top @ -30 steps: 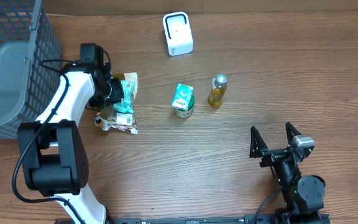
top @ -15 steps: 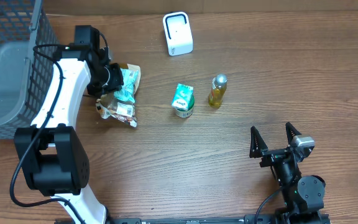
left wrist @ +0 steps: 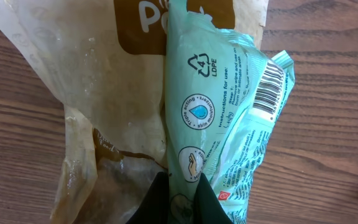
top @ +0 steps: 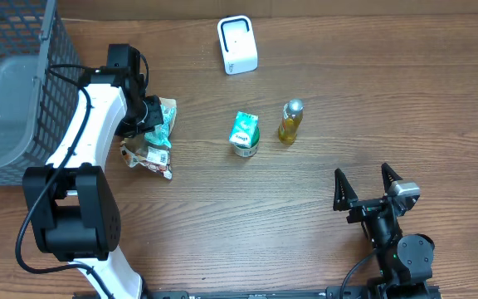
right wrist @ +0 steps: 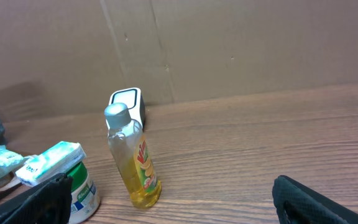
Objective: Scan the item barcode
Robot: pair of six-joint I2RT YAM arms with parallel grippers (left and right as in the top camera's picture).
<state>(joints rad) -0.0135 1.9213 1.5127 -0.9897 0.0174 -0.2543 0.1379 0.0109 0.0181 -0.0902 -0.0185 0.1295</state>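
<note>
I can see the brown paper bag under the wipes packet at my left gripper's fingers, so I should open, take the packet alone (left wrist: 191, 160) and pull it clear.
My left gripper (top: 149, 117) is shut on a mint-green wipes packet (top: 163, 121) at the left of the table. In the left wrist view the packet (left wrist: 219, 93) is pinched between the two black fingers (left wrist: 157, 200), and its barcode (left wrist: 269, 90) faces up on the right edge. A crumpled brown paper bag (left wrist: 86, 93) lies under the packet. The white scanner (top: 237, 45) stands at the back centre, apart from the packet. My right gripper (top: 363, 179) stands open over bare table at the front right, holding nothing.
A green-lidded tub (top: 243, 135) and a yellow bottle (top: 290, 121) stand mid-table; both show in the right wrist view, the bottle (right wrist: 132, 158) in front of the scanner (right wrist: 127, 102). A grey wire basket (top: 15, 83) fills the far left.
My left gripper has shut on the green packet and shifted it and the brown bag slightly left. The right arm has not moved.
</note>
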